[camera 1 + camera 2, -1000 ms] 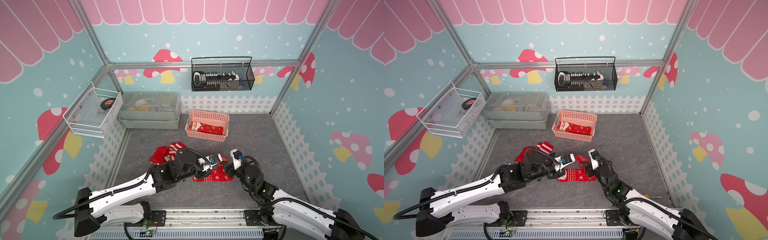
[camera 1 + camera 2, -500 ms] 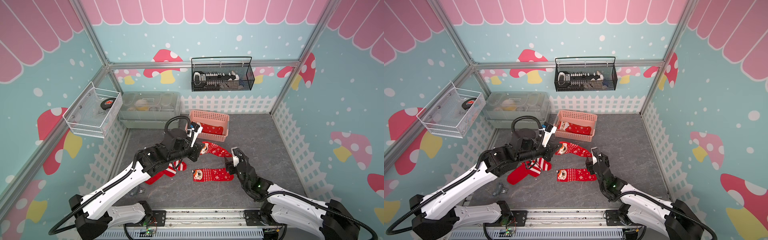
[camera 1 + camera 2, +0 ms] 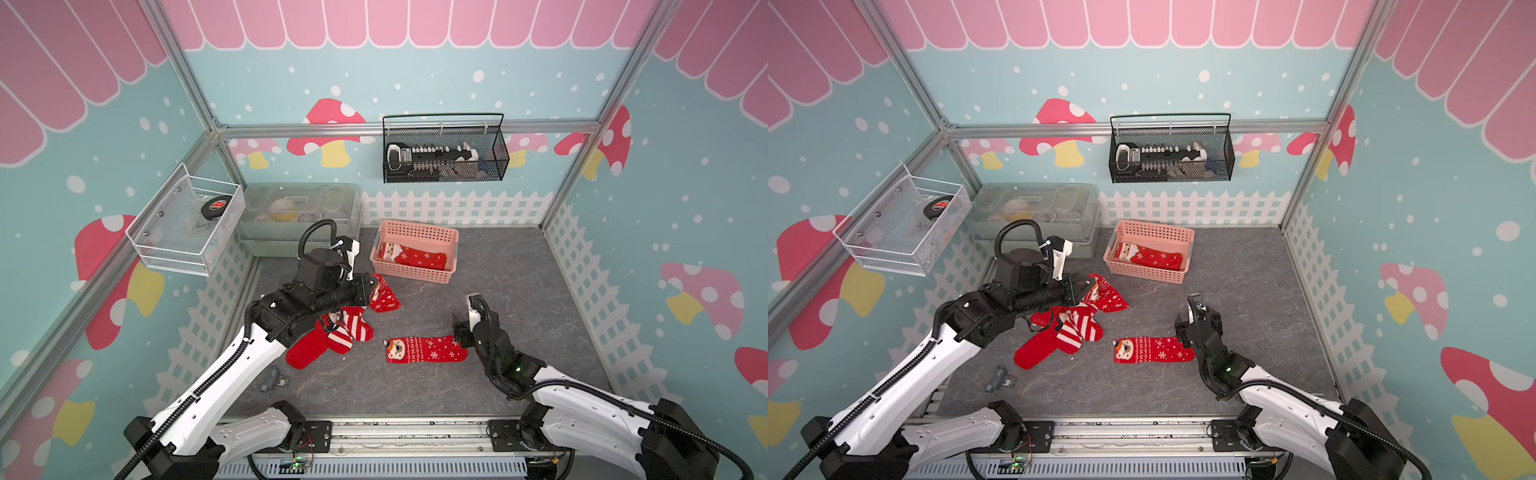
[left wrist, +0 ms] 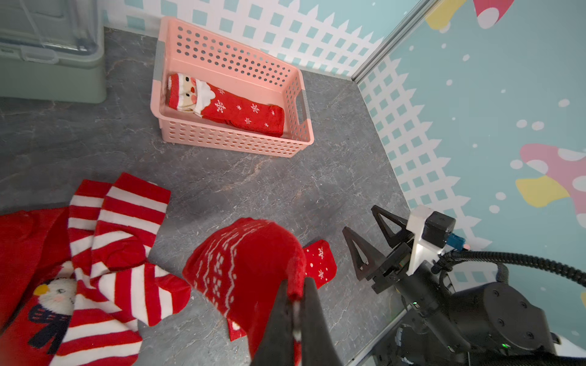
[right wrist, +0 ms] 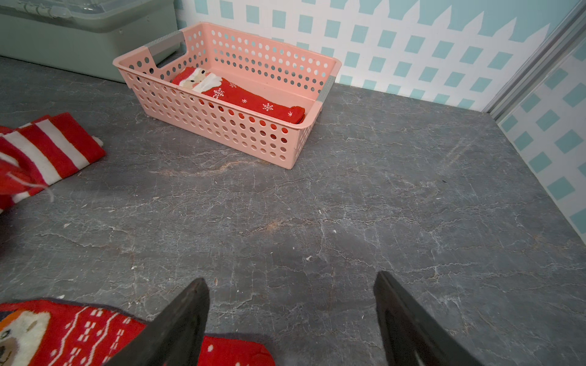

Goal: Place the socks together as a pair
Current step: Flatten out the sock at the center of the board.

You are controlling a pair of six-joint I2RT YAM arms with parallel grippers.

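Observation:
Next, I let go of the red snowflake sock with my left gripper against the striped socks, between the pink basket and the matching sock (image 3: 383, 313) (image 4: 204, 234). The snowflake sock now hangs above the floor.
My left gripper (image 3: 368, 291) is shut on a red snowflake sock (image 4: 250, 263), which hangs from it above the floor in front of the pink basket (image 3: 415, 232). A matching sock (image 3: 424, 350) with an animal face lies flat on the grey floor. My right gripper (image 3: 465, 320) stands open over its toe end (image 5: 234, 351), with nothing between the fingers (image 5: 190, 304). Red-and-white striped socks (image 3: 347, 328) lie in a heap under my left arm. A Santa sock (image 3: 411, 255) lies inside the basket.
A clear lidded bin (image 3: 299, 212) stands at the back left beside the basket. A white wire shelf (image 3: 187, 224) and a black mesh rack (image 3: 444, 149) hang on the walls. A small dark object (image 3: 274, 380) lies on the floor near the front left.
My left gripper lifted a snowflake sock from beside the flat one and carried it back and to the left. My right gripper opened wider and drew off the flat sock.

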